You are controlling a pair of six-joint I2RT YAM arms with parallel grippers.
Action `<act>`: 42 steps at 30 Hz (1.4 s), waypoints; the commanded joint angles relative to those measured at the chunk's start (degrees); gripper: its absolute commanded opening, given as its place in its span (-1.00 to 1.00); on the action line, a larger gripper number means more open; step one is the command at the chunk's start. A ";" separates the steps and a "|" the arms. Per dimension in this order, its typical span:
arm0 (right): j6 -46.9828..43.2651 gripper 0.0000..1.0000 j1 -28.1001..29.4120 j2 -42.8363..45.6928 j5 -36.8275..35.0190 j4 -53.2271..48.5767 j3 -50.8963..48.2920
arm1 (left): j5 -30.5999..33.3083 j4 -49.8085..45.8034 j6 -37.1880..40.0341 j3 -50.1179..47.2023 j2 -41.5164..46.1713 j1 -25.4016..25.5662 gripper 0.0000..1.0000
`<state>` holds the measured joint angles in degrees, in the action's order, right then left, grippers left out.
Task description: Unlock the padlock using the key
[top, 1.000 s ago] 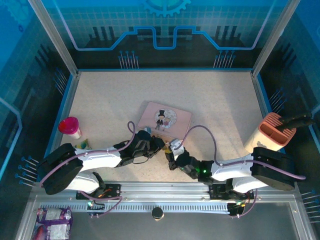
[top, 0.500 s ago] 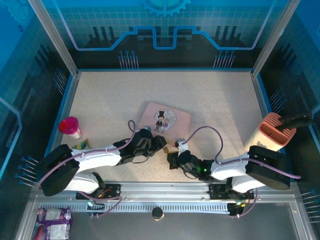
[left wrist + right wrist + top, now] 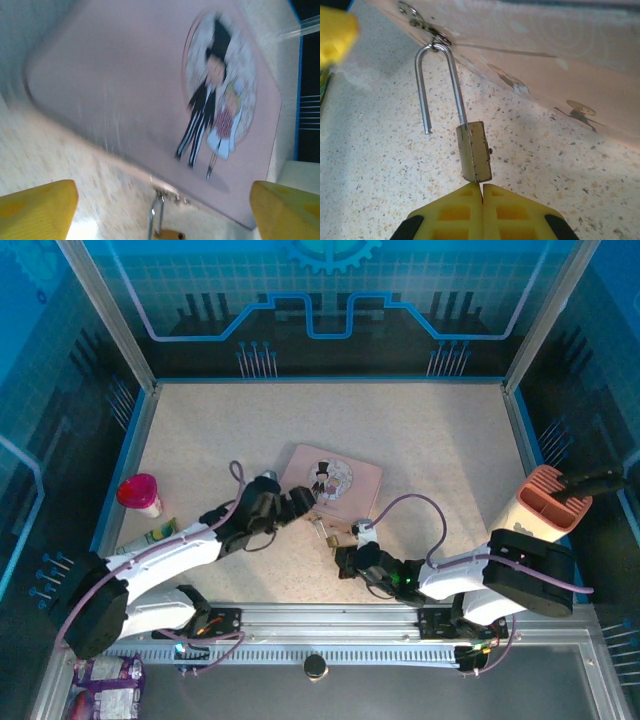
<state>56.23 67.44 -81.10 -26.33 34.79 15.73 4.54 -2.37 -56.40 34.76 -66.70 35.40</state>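
Note:
I will take the padlock's shackle below the latch ring with my right gripper, since it is at the padlock's bottom end while the open shackle hooks the latch ring.
The brass padlock (image 3: 475, 152) is held up off the speckled table, its silver shackle (image 3: 422, 85) sprung open and still hooked through the latch ring of the pink tin box (image 3: 545, 50). My right gripper (image 3: 482, 186) is shut, with its yellow tips against the padlock's underside. The key is hidden between them. From above, the padlock (image 3: 335, 536) sits just below the box (image 3: 330, 478), with the right gripper (image 3: 345, 546) at it. My left gripper (image 3: 298, 504) is open beside the box's left edge. Its wide-apart fingers (image 3: 40, 207) frame the box (image 3: 125, 85) and the padlock (image 3: 170, 234).
A red-capped cup (image 3: 138, 493) and a green packet (image 3: 150, 533) stand at the left edge. A pink holder (image 3: 545, 502) is at the right edge. Blue-rimmed walls enclose the table (image 3: 420, 430).
My left gripper has pulled back from the padlock, up and to the left, and now stands open by the box. The right gripper has stayed at the padlock.

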 commanded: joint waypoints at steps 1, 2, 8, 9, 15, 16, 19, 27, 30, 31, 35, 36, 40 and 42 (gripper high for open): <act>2.72 -1.00 -1.61 -1.67 -0.95 -0.16 -1.23 | -2.98 -3.39 15.85 4.24 1.64 -6.66 0.92; 2.66 -1.00 -2.24 -1.81 -0.67 0.40 -1.61 | -2.97 -5.03 18.07 5.89 0.99 -8.15 0.93; 1.01 -1.00 -5.61 -0.25 0.79 -1.54 -1.59 | -6.85 -8.95 25.67 13.88 -9.28 -12.03 0.94; 0.69 -1.00 -6.22 -0.06 1.23 -1.77 -1.51 | -7.14 -9.20 26.05 14.83 -10.78 -12.02 0.93; -1.49 -1.00 -10.72 -0.11 5.66 -1.17 -1.22 | -8.72 -6.39 26.46 15.37 -14.11 -12.04 0.84; -2.42 -0.95 -10.75 -0.03 5.82 -0.76 -1.23 | -8.16 -6.78 26.84 15.59 -14.55 -12.02 0.84; -6.19 -0.68 -10.79 0.50 7.37 -0.84 -0.54 | -7.60 -7.76 27.95 16.20 -16.03 -12.06 0.85; -13.54 -0.19 -15.07 2.60 12.27 -5.05 1.40 | -9.59 -7.06 27.02 15.30 -19.25 -11.59 0.80; -16.98 -0.09 -18.43 3.72 15.57 -6.33 2.20 | -9.55 -6.32 26.15 14.08 -19.39 -10.14 0.79; -18.19 -0.06 -19.50 4.19 16.54 -6.79 2.50 | -9.42 -6.11 25.74 13.74 -19.39 -9.50 0.78; -22.76 -0.03 -24.13 6.70 21.64 -9.67 3.68 | -7.78 -5.33 23.30 11.84 -19.17 -6.20 0.75; -23.53 -0.03 -24.91 7.33 22.65 -10.00 3.78 | -7.28 -5.08 22.60 11.33 -18.92 -5.31 0.74; -24.04 -0.08 -25.81 8.41 25.77 -9.05 3.63 | -3.92 -4.65 19.64 9.37 -17.72 -2.47 0.73; -21.71 -0.14 -25.70 7.37 27.94 -6.84 3.45 | -3.64 -3.71 18.50 8.11 -16.74 -2.42 0.74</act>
<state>34.87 42.04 -73.65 -2.96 25.58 17.78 0.54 -5.43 -34.89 45.23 -84.68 31.73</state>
